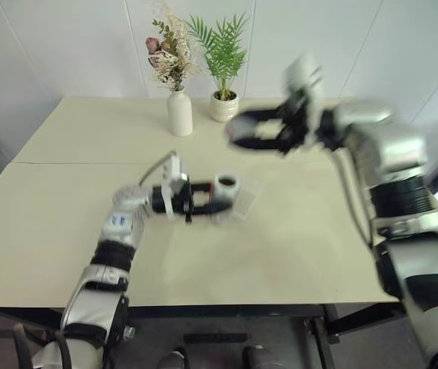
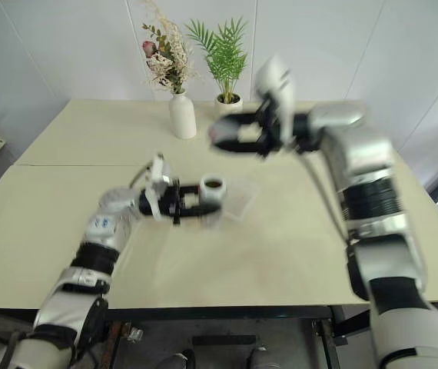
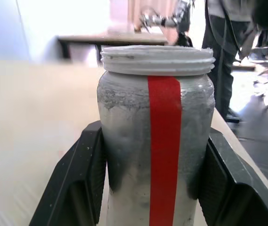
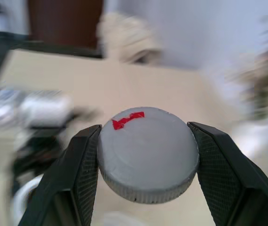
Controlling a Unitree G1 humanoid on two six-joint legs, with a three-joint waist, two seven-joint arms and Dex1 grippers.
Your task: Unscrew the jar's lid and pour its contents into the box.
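Observation:
My right gripper is going to set the lid down on the bare table point(image 1: 303, 222) beside the clear box, toward my right arm's side.
My left gripper point(image 1: 217, 197) is shut on the jar point(image 1: 225, 185), which stands upright near the table's middle. In the left wrist view the jar point(image 3: 155, 141) is silvery grey with a red stripe, its threaded mouth bare, clamped between my two black fingers point(image 3: 84, 179). The contents are hidden inside its dark mouth. The clear box sits right beside the jar. Higher up and further back, my right gripper point(image 1: 242, 131) is shut on the lid point(image 4: 147, 157), a round grey cap with a red mark, well clear of the jar.
A white vase of dried flowers point(image 1: 179, 112) and a white pot with a green plant point(image 1: 223, 107) stand at the back of the pale table point(image 1: 296, 246). A person point(image 3: 223, 52) stands beyond the table in the left wrist view.

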